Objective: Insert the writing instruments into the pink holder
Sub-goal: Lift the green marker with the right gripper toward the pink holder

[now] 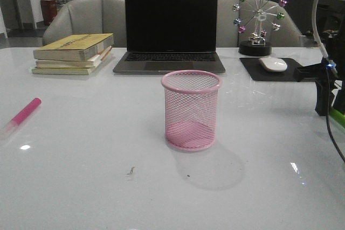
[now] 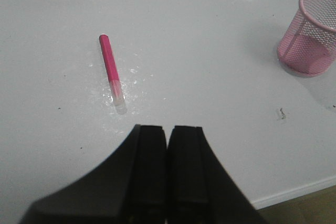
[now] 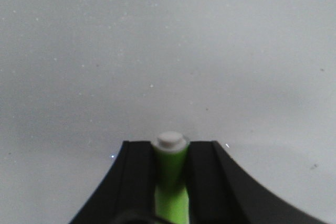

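The lime green marker will leave my right gripper inside the empty pink mesh holder [image 1: 186, 97], slanted against its rim.
The pink mesh holder [image 1: 191, 110] stands upright and empty at the table's middle; it also shows in the left wrist view as the holder [image 2: 311, 31]. The magenta marker [image 1: 21, 116] lies flat near the left edge, seen as the marker [image 2: 111, 70] ahead of my left gripper [image 2: 168, 129], which is shut with nothing in it. That gripper is out of the front view. My right gripper [image 3: 170, 148] is shut on the lime green marker [image 3: 170, 169], its whitish cap poking past the fingertips. In the front view the right arm [image 1: 325, 87] hangs at the right edge with a strip of green marker [image 1: 338, 117] showing.
An open laptop [image 1: 170, 30] sits behind the holder, a stack of books [image 1: 73, 52] at the back left. A mouse [image 1: 273, 64] on a black pad and a ferris-wheel ornament [image 1: 259, 17] stand at the back right. The table's near edge [image 2: 294, 192] runs close to the left gripper.
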Motion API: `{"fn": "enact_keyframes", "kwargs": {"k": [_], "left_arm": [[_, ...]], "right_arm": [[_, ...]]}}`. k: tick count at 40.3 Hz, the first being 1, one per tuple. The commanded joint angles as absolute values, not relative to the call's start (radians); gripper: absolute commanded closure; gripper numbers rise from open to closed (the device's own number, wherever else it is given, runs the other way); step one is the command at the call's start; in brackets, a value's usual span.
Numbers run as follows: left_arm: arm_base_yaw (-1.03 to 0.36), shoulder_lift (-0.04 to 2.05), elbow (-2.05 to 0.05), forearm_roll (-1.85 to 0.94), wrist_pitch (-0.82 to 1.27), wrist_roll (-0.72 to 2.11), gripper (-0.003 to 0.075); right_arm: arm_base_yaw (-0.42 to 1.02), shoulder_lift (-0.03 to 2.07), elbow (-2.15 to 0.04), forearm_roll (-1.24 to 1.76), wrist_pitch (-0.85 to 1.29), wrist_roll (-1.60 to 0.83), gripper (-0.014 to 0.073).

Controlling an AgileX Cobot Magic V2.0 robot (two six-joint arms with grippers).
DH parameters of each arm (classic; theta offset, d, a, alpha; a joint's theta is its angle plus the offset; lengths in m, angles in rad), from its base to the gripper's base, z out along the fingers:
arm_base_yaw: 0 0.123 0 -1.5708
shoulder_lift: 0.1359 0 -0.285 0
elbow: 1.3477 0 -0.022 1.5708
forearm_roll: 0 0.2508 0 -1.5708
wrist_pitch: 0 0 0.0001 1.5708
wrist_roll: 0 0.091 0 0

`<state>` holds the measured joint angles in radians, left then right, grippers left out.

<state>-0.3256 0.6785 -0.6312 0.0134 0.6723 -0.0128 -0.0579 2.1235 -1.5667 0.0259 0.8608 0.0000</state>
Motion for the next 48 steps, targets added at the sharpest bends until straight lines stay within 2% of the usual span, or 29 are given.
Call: {"fn": "enact_keyframes", "kwargs": {"k": [1,10,26,39,48], "left_arm": [[-0.333,0.682,-0.666,0.011,0.598,-0.009,0.0629],[-0.333,0.682,-0.666,0.011,0.598,-0.009,0.0629],[-0.333,0.682,-0.666,0.011,0.598,-0.009,0.0629],[-0.333,0.682,-0.666,0.011,0.598,-0.009,0.0629],[-0.333,0.682,-0.666,0.011,0.598,-0.009,0.0629]], "right_arm": [[-0.063,2.058,-1.589,0.021,0.856,-0.007,0.0454],[-0.058,1.91,-1.481,0.091,0.693,-0.007,0.0452],[-0.011,1.458,-1.067,0.116,0.241,-0.007,0.0452],[0.188,1.197,-0.86,0.112,0.071,-0.007,0.0452],[0.396,1.133,-0.75,0.052,-0.229,-0.007,0.0452]]}}
